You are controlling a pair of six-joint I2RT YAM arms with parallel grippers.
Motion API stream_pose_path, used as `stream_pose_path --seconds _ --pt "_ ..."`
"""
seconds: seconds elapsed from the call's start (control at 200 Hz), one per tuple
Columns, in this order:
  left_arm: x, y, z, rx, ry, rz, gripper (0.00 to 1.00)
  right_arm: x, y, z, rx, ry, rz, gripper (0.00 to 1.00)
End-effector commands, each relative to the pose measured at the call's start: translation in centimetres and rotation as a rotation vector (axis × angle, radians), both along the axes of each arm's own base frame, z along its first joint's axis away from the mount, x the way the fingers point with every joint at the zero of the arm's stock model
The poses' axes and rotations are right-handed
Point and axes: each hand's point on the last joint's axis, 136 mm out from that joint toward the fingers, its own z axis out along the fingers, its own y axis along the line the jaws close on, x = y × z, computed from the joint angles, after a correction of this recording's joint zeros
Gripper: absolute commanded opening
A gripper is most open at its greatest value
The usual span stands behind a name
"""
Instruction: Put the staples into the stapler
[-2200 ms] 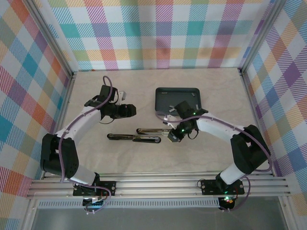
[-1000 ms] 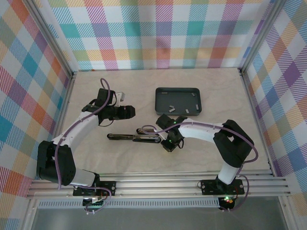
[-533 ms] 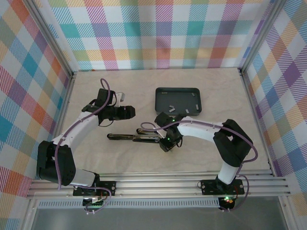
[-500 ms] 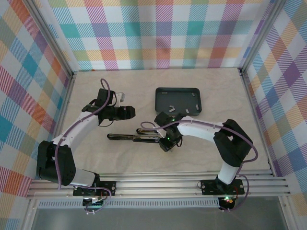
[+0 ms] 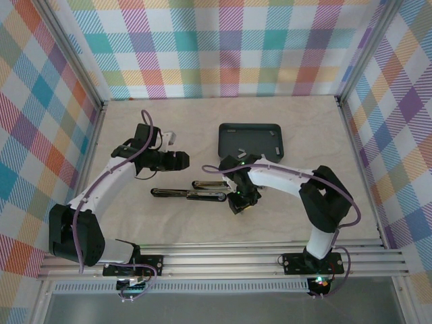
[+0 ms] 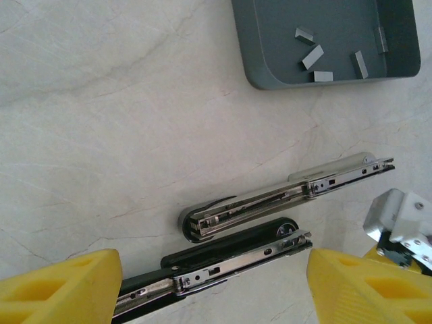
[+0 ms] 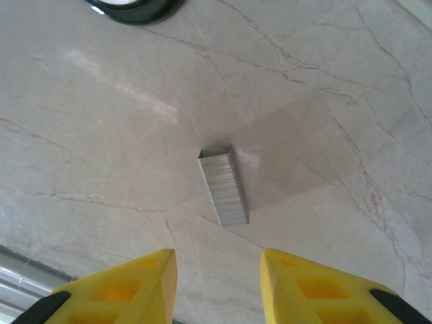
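Note:
I should pinch the staple strip by its long sides (image 7: 239, 185), in line with my right gripper's fingers, before loading it, because it lies slanted ahead of those fingers.
Two staplers lie opened flat on the table, side by side (image 6: 229, 256); from above they sit mid-table. My left gripper (image 6: 209, 297) hovers over them, open, the yellow fingers (image 6: 61, 290) far apart and holding nothing. It sits just above the staplers' left part in the top view (image 5: 182, 159). One staple strip (image 7: 223, 185) lies loose on the table ahead of my right gripper (image 7: 219, 283), which is open and empty. That gripper (image 5: 236, 204) stands at the staplers' right end. More staples (image 6: 312, 57) lie in the tray.
The dark grey tray (image 5: 250, 138) sits behind the staplers, right of centre. A dark round edge (image 7: 135, 8) shows at the top of the right wrist view. Plaid walls enclose the table on three sides, and rails run along the near edge.
The right gripper came from the tray's front edge down and left to the staplers' right end. The left gripper shifted only slightly.

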Motion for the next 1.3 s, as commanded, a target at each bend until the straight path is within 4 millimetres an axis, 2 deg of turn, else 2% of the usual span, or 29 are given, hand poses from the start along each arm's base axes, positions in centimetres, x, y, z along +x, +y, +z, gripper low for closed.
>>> stream_pose_path --seconds 0.0,0.185,0.36,0.93,1.105,1.295 --pt "-0.4 0.1 0.0 -0.007 0.011 -0.014 0.73 0.5 0.0 -0.5 -0.034 0.018 -0.033 0.38" --pt "-0.4 0.3 -0.2 0.001 0.009 -0.009 0.73 1.3 0.9 -0.9 -0.019 0.015 -0.02 0.38" --pt "-0.4 0.3 -0.4 0.001 0.011 -0.006 0.72 1.8 0.9 -1.5 -0.037 0.008 -0.01 0.38" --pt "-0.2 0.3 -0.6 0.002 0.012 -0.003 0.73 1.8 1.1 -3.4 -0.045 0.027 -0.005 0.31" --pt "-0.3 0.3 -0.7 0.007 0.011 -0.003 0.73 1.7 0.7 -3.6 -0.064 0.028 -0.004 0.25" --pt "-0.2 0.4 -0.6 0.008 0.009 -0.003 0.73 2.1 0.8 -2.8 -0.039 -0.013 -0.001 0.19"
